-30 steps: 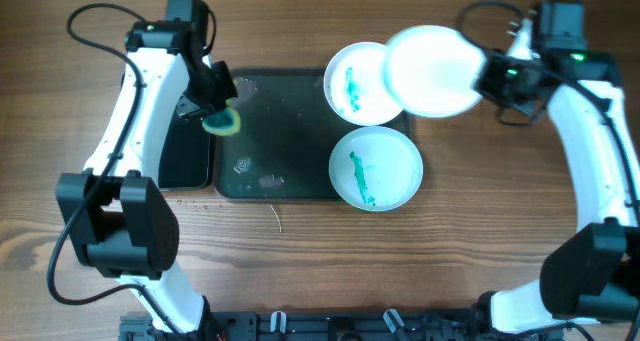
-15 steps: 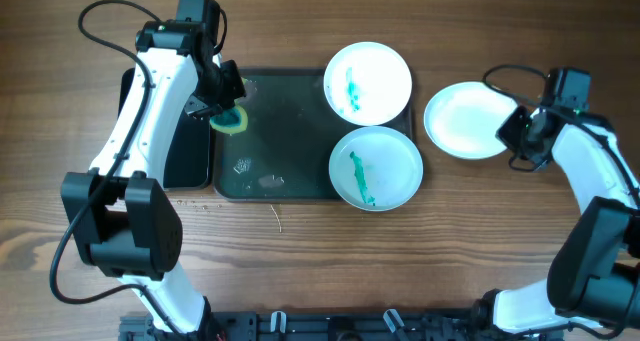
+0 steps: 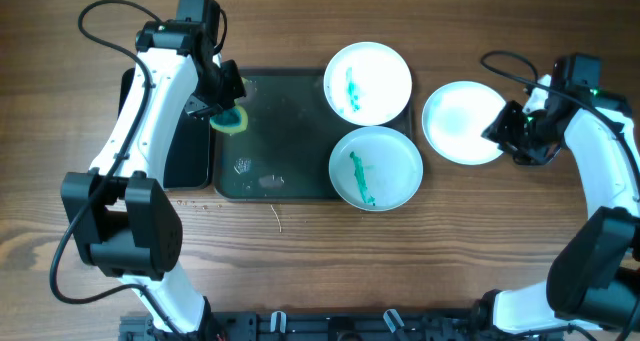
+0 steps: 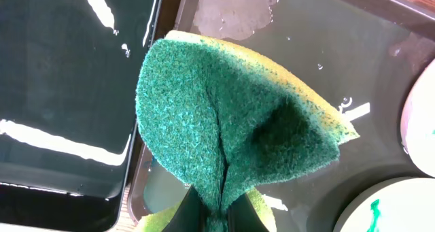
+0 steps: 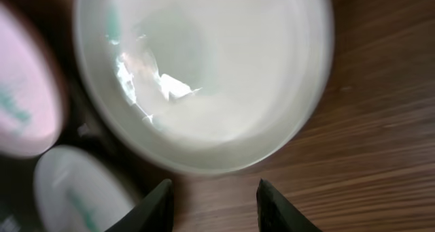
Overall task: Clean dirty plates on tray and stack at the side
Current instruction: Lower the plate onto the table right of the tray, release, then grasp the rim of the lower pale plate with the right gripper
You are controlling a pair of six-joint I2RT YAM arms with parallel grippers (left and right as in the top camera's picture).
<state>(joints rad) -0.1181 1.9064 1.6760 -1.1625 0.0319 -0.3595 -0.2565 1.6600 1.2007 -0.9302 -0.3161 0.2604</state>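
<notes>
The robot's right gripper will next move to the near teal-smeared plate's rim [image 3: 421,168] [image 5: 131,194], on the side that faces the unmarked plate, and close there.
Two plates with teal smears lie at the right end of the dark tray [image 3: 280,91]: a far one [image 3: 368,81] and a near one [image 3: 376,168]. A third plate [image 3: 463,122], pale and unmarked, lies flat on the wood to the right of the tray. My right gripper [image 3: 502,131] stands open at this plate's right rim; in the right wrist view the plate [image 5: 204,75] lies just beyond the gripper [image 5: 214,205], with bare wood between the fingers. My left gripper [image 4: 216,217] is shut on a green-and-yellow sponge [image 4: 231,116], held over the tray's far left corner [image 3: 226,118].
A black tub [image 3: 185,156] stands against the tray's left side, under the left arm. Water patches [image 3: 255,173] lie on the tray floor. Small crumbs [image 3: 200,203] and a thin sliver [image 3: 277,218] lie on the wood in front of the tray.
The right arm brought the pale plate down from above the tray's far right corner onto the wood to the right, then opened and let it go. The left arm shifted slightly, still holding the sponge.
</notes>
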